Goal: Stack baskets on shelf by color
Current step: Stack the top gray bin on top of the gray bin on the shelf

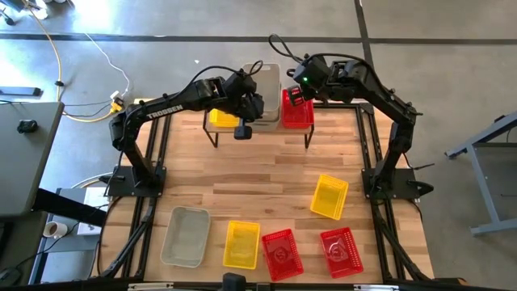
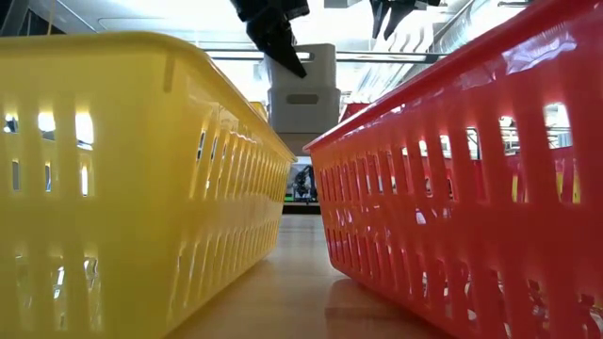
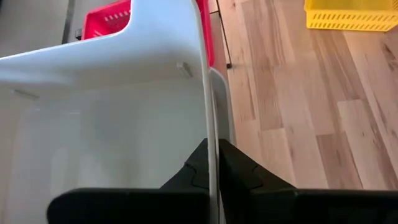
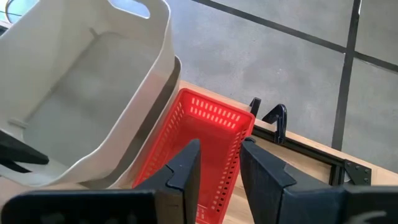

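Note:
The upper grey-white basket sits tilted inside the lower one, so next my left gripper opens, lets it settle, then pinches its end facing the open table again, a little nearer the red basket (image 3: 204, 68).
The shelf (image 1: 258, 124) stands at the table's far middle. On it a yellow basket (image 1: 222, 119) is at the left, a red basket (image 1: 296, 111) at the right and a grey-white basket (image 4: 163, 93) between them. A second grey-white basket (image 1: 262, 85) sits tilted, partly inside that one, with my left gripper (image 3: 211, 163) shut on it. My right gripper (image 4: 221, 155) hangs open above the red basket (image 4: 208, 134), touching nothing. In the low view the grey-white pair (image 2: 301, 94) shows far back, with the left gripper (image 2: 280, 42) above it. My left gripper pinches the upper grey-white basket's near end wall (image 3: 210, 127), one finger inside the basket and one outside. The fingers come slanting down from the table's near left. The basket is tilted, its lower part inside the grey-white basket beneath.
On the near half of the table lie a grey-white basket (image 1: 186, 236), a yellow basket (image 1: 241, 244), two red baskets (image 1: 282, 253) (image 1: 341, 251) and another yellow basket (image 1: 329, 196). Bare wood lies between these and the shelf.

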Robot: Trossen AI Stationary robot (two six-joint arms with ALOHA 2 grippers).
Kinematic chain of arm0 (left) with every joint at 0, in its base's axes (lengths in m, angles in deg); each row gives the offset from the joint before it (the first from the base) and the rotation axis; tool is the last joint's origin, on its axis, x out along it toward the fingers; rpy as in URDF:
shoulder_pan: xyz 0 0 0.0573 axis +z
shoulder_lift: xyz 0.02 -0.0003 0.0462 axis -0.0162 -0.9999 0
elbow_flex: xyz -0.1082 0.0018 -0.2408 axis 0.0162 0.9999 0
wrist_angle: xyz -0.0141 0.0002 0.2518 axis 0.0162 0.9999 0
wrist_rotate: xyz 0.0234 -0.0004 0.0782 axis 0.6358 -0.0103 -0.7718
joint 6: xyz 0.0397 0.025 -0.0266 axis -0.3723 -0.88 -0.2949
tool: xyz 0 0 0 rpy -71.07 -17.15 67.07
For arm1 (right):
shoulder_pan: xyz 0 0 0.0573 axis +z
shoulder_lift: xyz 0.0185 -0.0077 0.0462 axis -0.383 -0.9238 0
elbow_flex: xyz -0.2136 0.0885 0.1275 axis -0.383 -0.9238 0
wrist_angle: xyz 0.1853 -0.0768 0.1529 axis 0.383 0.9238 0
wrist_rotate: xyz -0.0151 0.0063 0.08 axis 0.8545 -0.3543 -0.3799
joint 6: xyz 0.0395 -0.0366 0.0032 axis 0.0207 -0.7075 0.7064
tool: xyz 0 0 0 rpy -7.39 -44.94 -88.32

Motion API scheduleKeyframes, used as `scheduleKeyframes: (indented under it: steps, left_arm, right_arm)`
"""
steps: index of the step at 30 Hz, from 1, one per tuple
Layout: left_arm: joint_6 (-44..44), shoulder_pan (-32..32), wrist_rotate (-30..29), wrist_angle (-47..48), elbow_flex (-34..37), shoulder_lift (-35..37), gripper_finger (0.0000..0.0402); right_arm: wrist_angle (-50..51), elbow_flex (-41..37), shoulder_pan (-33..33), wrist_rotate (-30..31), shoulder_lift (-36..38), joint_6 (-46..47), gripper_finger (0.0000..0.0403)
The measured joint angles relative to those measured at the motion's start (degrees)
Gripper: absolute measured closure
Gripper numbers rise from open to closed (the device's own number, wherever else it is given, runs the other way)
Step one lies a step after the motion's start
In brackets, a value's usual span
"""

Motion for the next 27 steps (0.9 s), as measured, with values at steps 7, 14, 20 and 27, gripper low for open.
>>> scheduleKeyframes:
  steps: [7, 14, 20, 27]
  left_arm:
    - [-0.85, -0.11, 0.03, -0.1, 0.0, 0.0, 0.0401]
    - [-0.41, -0.13, -2.42, 0.12, 0.0, 0.0, 0.039]
    - [-0.43, -0.11, -2.57, 0.12, 0.0, 0.01, 0.0358]
    - [0.64, -0.15, -2.55, 0.12, 0.0, 0.02, 0.0323]
  right_arm:
    - [0.0, 0.0, 0.0, -0.02, 0.0, 0.0, 0.0307]
    - [0.0, 0.0, 0.0, -0.14, 0.0, 0.02, 0.0307]
    - [0.0, 0.0, 0.0, -0.87, 0.0, 0.02, 0.0307]
    - [0.0, 0.0, 0.0, -1.24, 0.0, 0.02, 0.0307]
